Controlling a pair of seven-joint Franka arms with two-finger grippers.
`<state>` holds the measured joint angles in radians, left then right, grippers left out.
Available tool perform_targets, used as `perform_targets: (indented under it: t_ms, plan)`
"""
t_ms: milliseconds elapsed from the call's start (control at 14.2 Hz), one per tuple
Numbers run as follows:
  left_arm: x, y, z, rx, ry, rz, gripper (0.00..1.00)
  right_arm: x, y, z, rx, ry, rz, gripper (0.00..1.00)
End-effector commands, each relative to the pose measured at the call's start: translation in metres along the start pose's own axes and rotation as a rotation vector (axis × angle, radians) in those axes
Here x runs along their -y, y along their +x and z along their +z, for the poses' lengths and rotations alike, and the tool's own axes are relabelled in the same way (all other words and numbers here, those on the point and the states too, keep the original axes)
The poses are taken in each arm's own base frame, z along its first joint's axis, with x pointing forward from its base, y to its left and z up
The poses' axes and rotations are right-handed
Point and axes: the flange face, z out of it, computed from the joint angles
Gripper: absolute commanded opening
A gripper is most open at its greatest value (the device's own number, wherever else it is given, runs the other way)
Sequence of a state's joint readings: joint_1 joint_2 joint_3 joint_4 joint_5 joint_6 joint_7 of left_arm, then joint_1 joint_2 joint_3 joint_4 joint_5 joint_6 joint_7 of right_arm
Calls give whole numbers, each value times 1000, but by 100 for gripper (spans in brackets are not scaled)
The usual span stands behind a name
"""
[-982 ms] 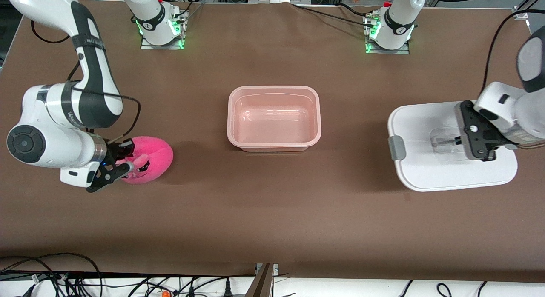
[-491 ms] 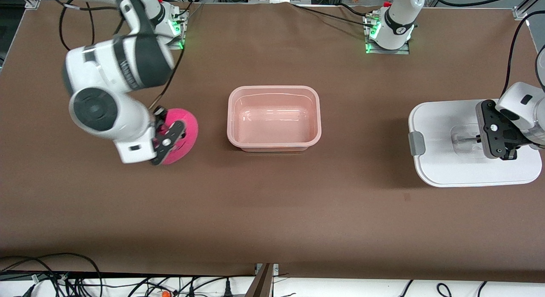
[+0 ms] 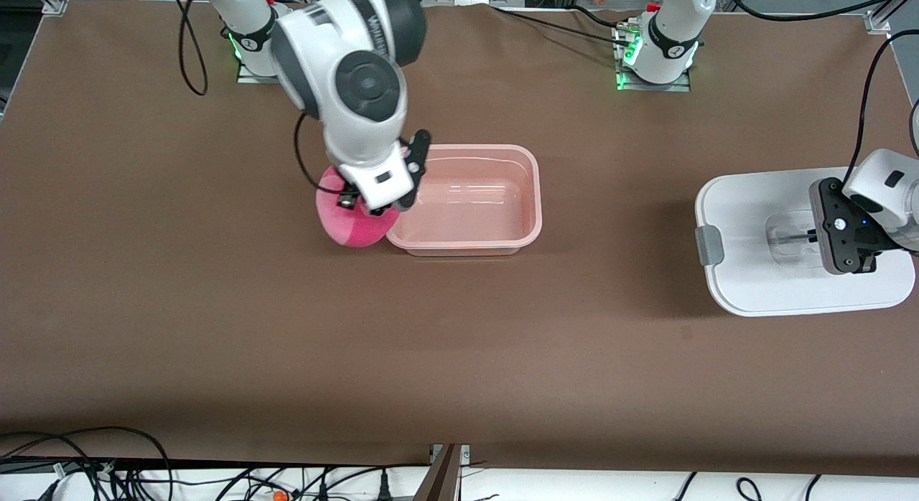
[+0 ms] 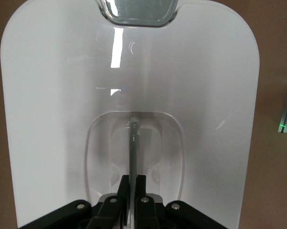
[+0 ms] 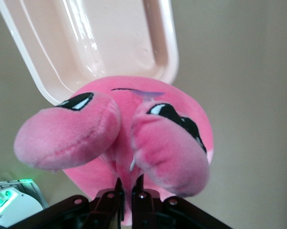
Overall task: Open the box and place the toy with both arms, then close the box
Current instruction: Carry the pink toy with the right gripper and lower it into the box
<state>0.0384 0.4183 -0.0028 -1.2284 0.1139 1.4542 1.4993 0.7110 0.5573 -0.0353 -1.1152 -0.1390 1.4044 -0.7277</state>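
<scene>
I need to use my right gripper to set the hot-pink plush toy free on the middle of the bottom of the box's pink base (image 3: 475, 209) (image 5: 104, 16).
The box's pink translucent base (image 3: 537, 199) stands open and empty mid-table. My right gripper (image 3: 362, 208) is shut on the hot-pink plush toy (image 3: 348, 225) and holds it up over the table, right at the base's end toward the right arm. In the right wrist view the gripper (image 5: 130, 183) pinches the toy (image 5: 158, 129), with the base (image 5: 110, 43) just past it. My left gripper (image 3: 811, 237) is shut on the clear centre handle (image 4: 133, 143) of the white lid (image 3: 761, 286) at the left arm's end of the table. The left wrist view shows the gripper (image 4: 134, 179) and the lid (image 4: 53, 95).
One grey clip (image 3: 709, 244) shows on the lid's side toward the box. The two arm bases (image 3: 653, 63) with green lights stand along the table's edge farthest from the front camera. Cables (image 3: 108, 465) hang below the table's nearest edge.
My right arm lifted the toy from the right arm's end of the table and carried it to the box's end. My left gripper moved the lid farther toward the left arm's end.
</scene>
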Motion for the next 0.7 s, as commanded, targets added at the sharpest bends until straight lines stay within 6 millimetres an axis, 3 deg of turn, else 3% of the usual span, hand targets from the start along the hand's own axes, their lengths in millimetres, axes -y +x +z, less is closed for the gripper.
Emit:
perform_targets:
  t_ms: [0,140,351,632]
  plan:
    - [-2,-1,-7,8,5,24,0,12,22,-6,8,-38,-56,0]
    - [-2,1,-7,8,5,24,0,30,39,-7,8,-51,-86,0]
    - [-2,0,-7,3,4,21,0,40,59,2,5,-64,-108,0]
    - [-2,-1,-7,4,4,21,0,49,97,45,41,-53,-130,0]
